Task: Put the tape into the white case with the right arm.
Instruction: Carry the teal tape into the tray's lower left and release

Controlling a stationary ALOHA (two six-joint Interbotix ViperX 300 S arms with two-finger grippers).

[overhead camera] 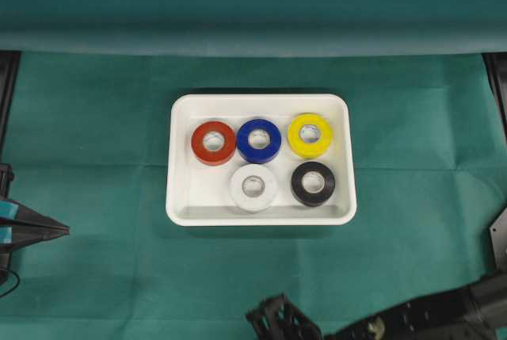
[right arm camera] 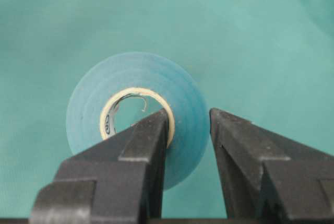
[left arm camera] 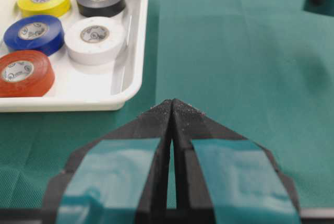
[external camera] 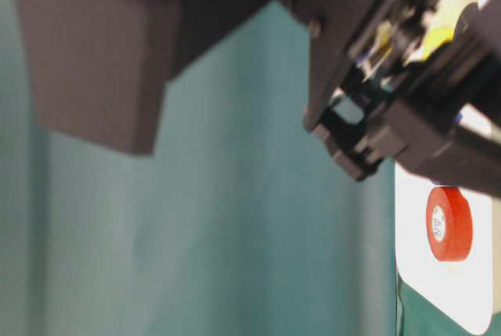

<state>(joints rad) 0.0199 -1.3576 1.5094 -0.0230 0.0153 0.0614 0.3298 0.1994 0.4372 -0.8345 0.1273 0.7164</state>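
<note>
The teal tape roll is to go beside the white roll. I will put it down in the empty case corner (overhead camera: 205,181) with my right gripper.
In the right wrist view a teal tape roll (right arm camera: 88,109) is held up above the green cloth. My right gripper (right arm camera: 189,113) is shut on its wall, with one finger inside the cream core and the other outside. Overhead, the right arm (overhead camera: 412,316) reaches in along the bottom edge, the tape out of frame below it, well in front of the white case (overhead camera: 181,197). The case holds several rolls, among them red (overhead camera: 213,143), blue (overhead camera: 259,140) and yellow (overhead camera: 310,135). My left gripper (left arm camera: 172,102) is shut and empty, held above the cloth at the far left, well away from the case (left arm camera: 133,85).
White (overhead camera: 253,187) and black (overhead camera: 313,183) rolls fill the front row of the case. In the table-level view the right arm (external camera: 407,62) blocks much of the upper half of the picture. A dark green backdrop roll (overhead camera: 253,35) runs along the far side.
</note>
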